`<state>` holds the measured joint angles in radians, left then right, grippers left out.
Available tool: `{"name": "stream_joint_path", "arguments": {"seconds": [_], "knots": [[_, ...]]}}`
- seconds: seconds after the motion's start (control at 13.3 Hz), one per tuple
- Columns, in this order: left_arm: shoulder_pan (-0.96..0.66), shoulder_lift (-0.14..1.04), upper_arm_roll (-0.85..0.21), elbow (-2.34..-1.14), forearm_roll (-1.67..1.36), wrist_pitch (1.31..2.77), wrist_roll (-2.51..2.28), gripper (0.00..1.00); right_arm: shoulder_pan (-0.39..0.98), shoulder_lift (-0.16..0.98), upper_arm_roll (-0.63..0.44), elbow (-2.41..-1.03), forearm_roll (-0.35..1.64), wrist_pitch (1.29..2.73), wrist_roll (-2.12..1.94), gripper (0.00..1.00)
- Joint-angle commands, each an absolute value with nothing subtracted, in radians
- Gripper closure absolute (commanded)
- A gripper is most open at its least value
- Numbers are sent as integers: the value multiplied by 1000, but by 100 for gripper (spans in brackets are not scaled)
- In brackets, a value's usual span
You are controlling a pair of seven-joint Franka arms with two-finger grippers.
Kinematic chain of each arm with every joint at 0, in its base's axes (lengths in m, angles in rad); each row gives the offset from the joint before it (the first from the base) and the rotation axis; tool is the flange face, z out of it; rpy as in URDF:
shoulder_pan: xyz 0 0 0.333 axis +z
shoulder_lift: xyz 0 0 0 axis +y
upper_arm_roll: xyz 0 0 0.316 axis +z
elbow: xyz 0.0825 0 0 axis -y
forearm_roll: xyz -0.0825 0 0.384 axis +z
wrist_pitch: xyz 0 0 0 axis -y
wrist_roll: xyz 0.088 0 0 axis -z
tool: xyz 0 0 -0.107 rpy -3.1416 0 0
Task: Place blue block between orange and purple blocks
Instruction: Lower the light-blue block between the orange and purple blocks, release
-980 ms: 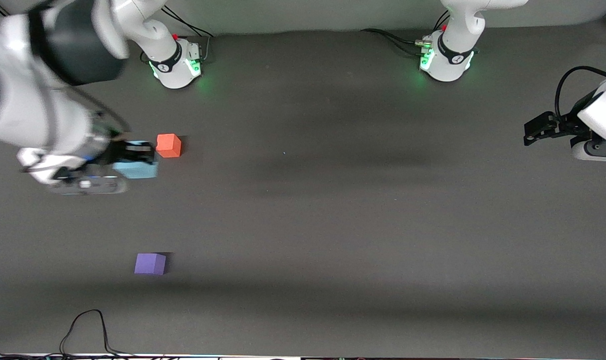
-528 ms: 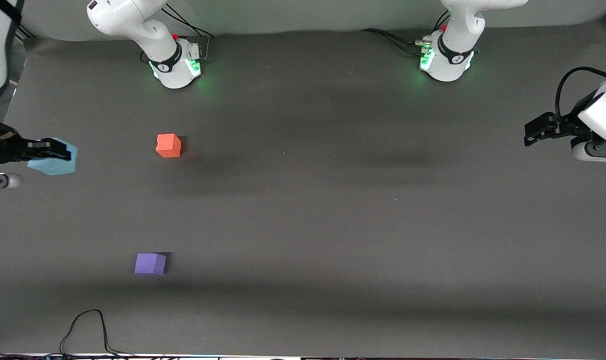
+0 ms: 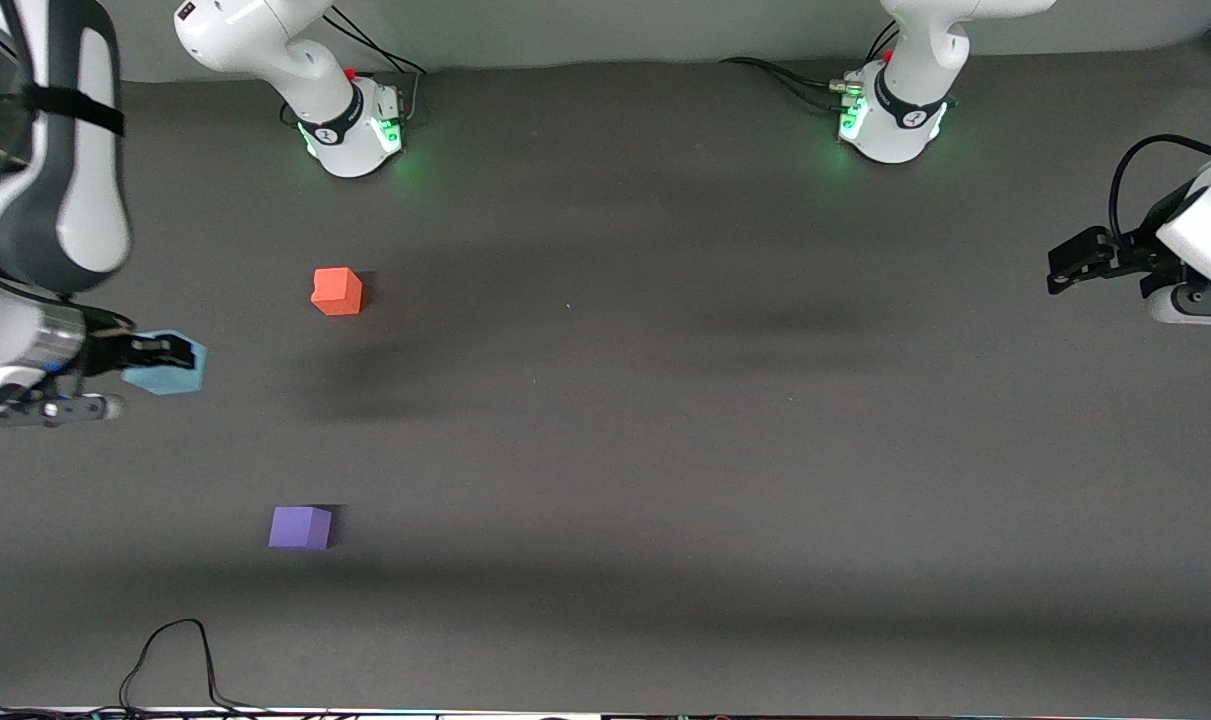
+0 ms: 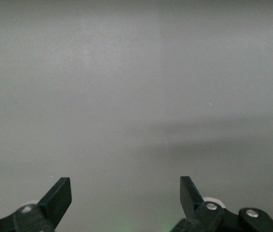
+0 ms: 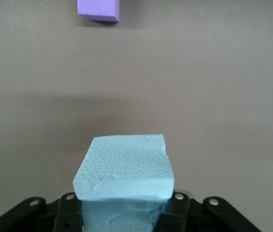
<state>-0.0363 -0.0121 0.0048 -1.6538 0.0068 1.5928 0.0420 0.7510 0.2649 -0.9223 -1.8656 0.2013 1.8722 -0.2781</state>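
Next, my right gripper lets go of the blue block on the bare table midway (image 3: 319, 406) between the orange block and the purple block.
My right gripper (image 3: 155, 362) is shut on the light blue block (image 3: 170, 375) and holds it in the air over the table's right-arm end. The blue block fills the lower middle of the right wrist view (image 5: 124, 174), clamped in the jaws. The orange block (image 3: 336, 291) sits on the dark table. The purple block (image 3: 300, 527) sits nearer the front camera than the orange one and shows in the right wrist view (image 5: 98, 9). My left gripper (image 3: 1065, 268) is open and empty and waits at the left-arm end; its fingertips (image 4: 59, 195) show over bare table.
Both arm bases (image 3: 350, 125) stand along the table's back edge. A black cable (image 3: 175, 650) loops onto the table's front edge, nearer the camera than the purple block. The dark table (image 3: 665, 420) stretches between the blocks and the left arm.
My right gripper carried the blue block down and out toward the table's right-arm edge. The left arm has not moved.
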Motion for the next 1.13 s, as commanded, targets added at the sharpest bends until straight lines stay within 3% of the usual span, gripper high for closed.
{"name": "stream_joint_path", "arguments": {"seconds": [0.0,0.23,0.6,0.98,1.06], "knots": [[-34,-17,-2,-1652,17,1603,32,0,770,343,-896,-1956,288,2032,-295,85],[-32,-15,-2,-1652,17,1605,34,0,767,463,-864,-1974,440,2106,-354,86],[-32,-15,-2,-1654,17,1605,32,0,770,615,-835,-1993,621,2112,-468,84],[-32,-15,-2,-1655,17,1603,32,0,764,693,-795,-2005,676,2198,-494,83],[-32,-15,2,-1657,17,1603,32,0,762,696,-795,-2003,676,2200,-494,78]]}}
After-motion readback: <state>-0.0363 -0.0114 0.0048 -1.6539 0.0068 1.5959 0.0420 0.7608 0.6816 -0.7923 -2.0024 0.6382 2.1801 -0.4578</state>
